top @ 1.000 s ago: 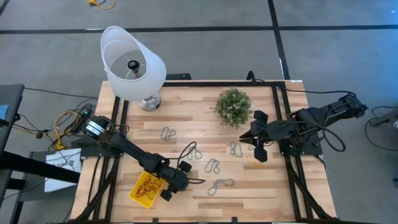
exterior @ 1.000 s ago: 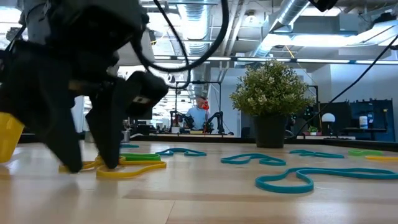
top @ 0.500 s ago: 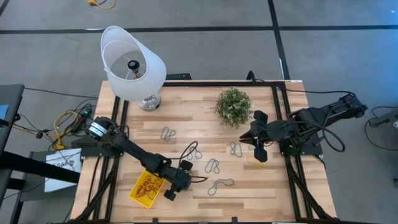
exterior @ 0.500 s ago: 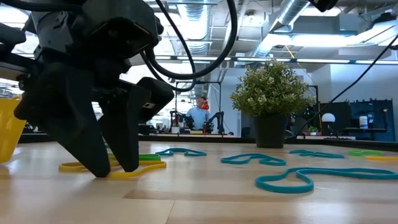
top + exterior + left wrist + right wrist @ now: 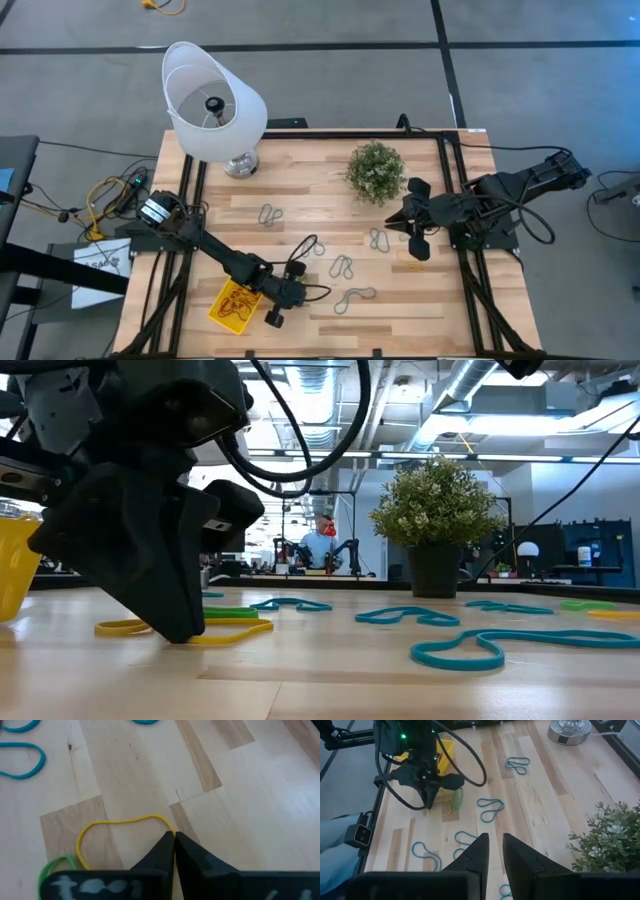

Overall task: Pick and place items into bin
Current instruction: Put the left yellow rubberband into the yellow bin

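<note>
Next, I let go of the yellow loop with my left gripper on top of the loops in the yellow bin [image 5: 243, 294].
My left gripper [image 5: 174, 837] stands tip-down on the wood just right of the bin [image 5: 236, 303], a shallow yellow tray with loops in it. It is shut on a yellow loop [image 5: 120, 822]. A green loop [image 5: 55, 865] lies flat beside that one. More items, thin blue-grey loops [image 5: 342, 266] [image 5: 355, 297] [image 5: 378, 240] [image 5: 271, 214], lie flat across the middle of the table. My right gripper [image 5: 492, 842] hovers over the table's right side near the plant, its fingers a narrow gap apart with nothing between them. My left gripper pinches the yellow loop's strand [image 5: 167, 826] between its two fingertips [image 5: 180, 632], at one end of the loop. The fingers come from above, pointing down at the table. The loop lies flat on the wood, slack.
A white lamp [image 5: 213, 100] stands at the far left and a small potted plant [image 5: 376, 172] at the far right of centre. Black frame rails run along the table's left and right sides. A person [image 5: 322, 540] shows far off in the room behind.
My left gripper has shut: its fingers stood apart on either side of the yellow loop's strand and now meet on it. It has also come down a little. The loop stays flat on the table.
</note>
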{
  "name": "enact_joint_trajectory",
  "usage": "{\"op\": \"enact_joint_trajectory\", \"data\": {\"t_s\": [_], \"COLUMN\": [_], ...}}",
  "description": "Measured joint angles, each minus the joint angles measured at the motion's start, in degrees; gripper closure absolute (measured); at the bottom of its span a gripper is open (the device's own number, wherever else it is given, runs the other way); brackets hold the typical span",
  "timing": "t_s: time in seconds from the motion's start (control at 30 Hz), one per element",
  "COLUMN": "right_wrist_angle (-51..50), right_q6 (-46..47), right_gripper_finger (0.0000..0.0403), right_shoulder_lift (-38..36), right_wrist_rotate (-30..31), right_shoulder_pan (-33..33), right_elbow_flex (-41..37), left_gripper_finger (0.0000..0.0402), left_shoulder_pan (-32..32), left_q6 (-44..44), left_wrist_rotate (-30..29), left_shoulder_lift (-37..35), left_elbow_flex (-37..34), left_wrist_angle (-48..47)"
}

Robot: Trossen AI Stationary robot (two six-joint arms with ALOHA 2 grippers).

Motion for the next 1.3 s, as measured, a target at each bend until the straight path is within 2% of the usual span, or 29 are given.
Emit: {"op": "enact_joint_trajectory", "data": {"t_s": [0.13, 0.3, 0.43, 0.53, 0.63, 0.73, 0.83, 1.1, 1.23, 1.3], "right_wrist_angle": [0.0, -0.04, -0.02, -0.01, 0.0, 0.0, 0.01, -0.15, -0.27, -0.83], "right_q6": [0.0, -0.61, -1.58, -1.97, -1.97, -1.97, -1.97, 2.64, 2.97, 2.87], "right_gripper_finger": [0.0354, 0.0354, 0.0354, 0.0354, 0.0354, 0.0354, 0.0354, 0.0354, 0.0354, 0.0354], "right_shoulder_lift": [0.0, 0.0, 0.0, -0.01, 0.0, 0.0, 0.04, 3.02, 5.43, 6.73], "right_wrist_rotate": [0.0, 0.0, 0.0, 0.01, 0.02, 0.02, 0.48, 0.43, 0.08, -2.38], "right_shoulder_pan": [0.0, 0.0, 0.0, 0.0, 0.0, 0.0, 0.0, 0.0, 0.0, -0.02], "right_elbow_flex": [0.0, 0.0, 0.0, 0.0, 0.0, 0.0, 0.0, 0.02, 0.02, 0.02], "left_gripper_finger": [0.0401, 0.0401, 0.0401, 0.0401, 0.0401, 0.0401, 0.0401, 0.0401, 0.0399, 0.0394], "left_shoulder_pan": [-0.4, -2.12, -6.28, -10.23, -14.56, -17.98, -19.75, -19.52, -17.72, -16.85], "left_q6": [1.21, -1.08, -4.34, -10.86, -18.49, -27.38, -32.72, -41.21, -42.47, -42.28], "left_wrist_rotate": [-0.25, -5.72, -9.27, -12.99, -14.22, -15.31, -17.4, -13.53, -12.27, -11.25], "left_shoulder_lift": [-5.44, -16.0, -25.13, -29.76, -32.26, -32.65, -31.11, -25.78, -23.86, -23.01], "left_elbow_flex": [2.79, 8.79, 13.16, 15.41, 16.43, 16.42, 14.84, 9.25, 8.6, 8.59], "left_wrist_angle": [-13.58, -32.89, -37.04, -42.95, -47.03, -51.52, -54.67, -54.69, -55.12, -54.85]}}
